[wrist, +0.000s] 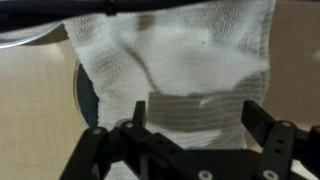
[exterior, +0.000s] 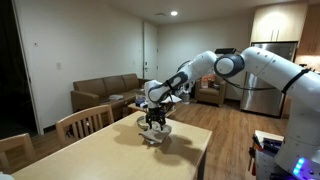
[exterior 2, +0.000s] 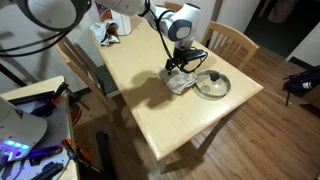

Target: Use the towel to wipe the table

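The towel is draped over the dark pan, loose below my open gripper. Next, I reach lower, pinch the towel's middle (wrist: 190, 108) and lift it clear to uncover the pan.
A white towel (wrist: 175, 55) lies crumpled over a dark pan on the light wooden table (exterior 2: 170, 125). It shows in both exterior views (exterior: 156, 136) (exterior 2: 179, 84). My gripper (wrist: 197, 118) is right above it, pointing down, with its fingers wide apart on either side of a raised fold of the cloth. In both exterior views the gripper (exterior: 155, 124) (exterior 2: 181, 68) hangs just over the towel. I cannot tell whether the fingertips touch the cloth.
A round grey lid lies next to the towel, and the pan's dark rim (wrist: 83, 95) shows beside the cloth. Wooden chairs (exterior 2: 231, 42) (exterior: 84, 122) stand round the table. Some items (exterior 2: 107, 30) sit at the table's far end.
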{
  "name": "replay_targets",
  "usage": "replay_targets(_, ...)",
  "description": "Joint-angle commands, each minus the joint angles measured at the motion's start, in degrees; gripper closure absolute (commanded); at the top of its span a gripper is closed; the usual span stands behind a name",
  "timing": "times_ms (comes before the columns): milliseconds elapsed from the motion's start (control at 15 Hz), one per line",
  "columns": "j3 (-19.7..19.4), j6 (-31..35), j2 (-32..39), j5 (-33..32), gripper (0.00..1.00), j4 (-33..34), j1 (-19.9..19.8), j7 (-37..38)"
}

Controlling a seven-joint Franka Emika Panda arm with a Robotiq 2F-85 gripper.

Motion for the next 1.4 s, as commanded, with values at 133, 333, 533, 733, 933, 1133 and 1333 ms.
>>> replay_targets(133,0.15,-4.76,3.01,0.92,0.36,5.90,0.21,-0.05)
replay_targets(333,0.17,-5.58,3.56,1.00,0.58,7.25,0.21,-0.07)
replay_targets(533,0.17,-5.90,3.93,1.11,0.77,8.16,0.20,0.04)
replay_targets(733,0.05,-6.12,4.15,1.28,0.46,8.82,0.21,0.71)
replay_targets(933,-0.12,-6.04,4.38,1.10,0.43,9.10,0.30,0.85)
replay_targets(1133,-0.07,-5.93,4.88,1.18,0.23,9.64,0.32,0.86)
replay_targets(1333,-0.18,-6.10,5.74,0.94,0.05,10.48,0.38,0.48)
